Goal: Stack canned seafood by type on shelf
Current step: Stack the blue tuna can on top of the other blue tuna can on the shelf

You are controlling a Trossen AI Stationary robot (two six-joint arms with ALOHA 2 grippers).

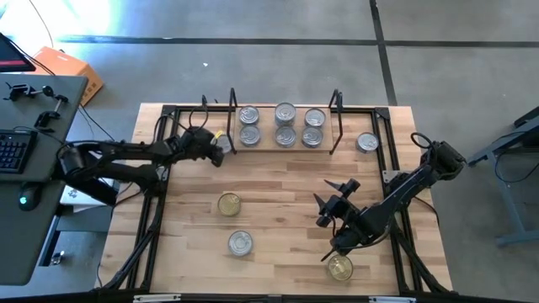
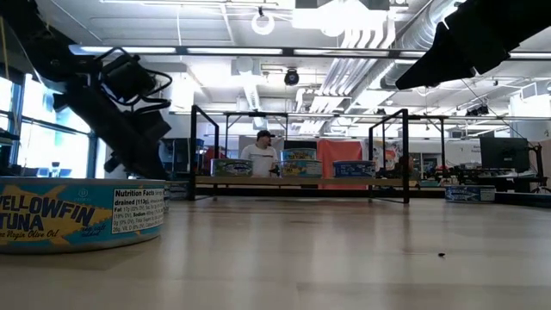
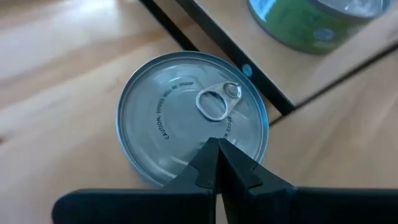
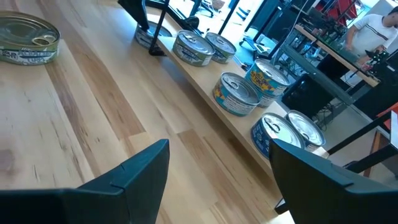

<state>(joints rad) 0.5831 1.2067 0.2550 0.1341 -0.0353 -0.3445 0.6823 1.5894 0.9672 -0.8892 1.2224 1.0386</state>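
My left gripper should set the silver-lidded can down on the table (image 1: 287, 194) between the gold-lidded can and my right gripper.
A silver-lidded can (image 3: 186, 118) stands on the table right beside the left end frame (image 3: 211, 37) of the shelf (image 1: 266, 145). My left gripper (image 3: 217, 144) is shut, its tips slanting down over this can's lid; in the high view the gripper (image 1: 221, 151) hides part of the can. Several cans (image 1: 285, 124) stand on the shelf board in two rows. My right gripper (image 1: 331, 194) hangs open above the table's right half, with nothing between its fingers (image 4: 149, 168). My left gripper has its shut fingertips over the can's lid (image 3: 205, 134), just short of the pull tab (image 3: 214, 102), slanting down from the table's left. Whether the tips touch the lid, I cannot tell. The can stands upright on the table.
Loose cans on the table: a gold-lidded one (image 1: 229, 204), a silver one (image 1: 240, 243), a gold one (image 1: 339, 268) under my right arm, and a silver one (image 1: 366, 141) right of the shelf. A blue-labelled tuna can (image 2: 82, 215) fills the low view's near left.
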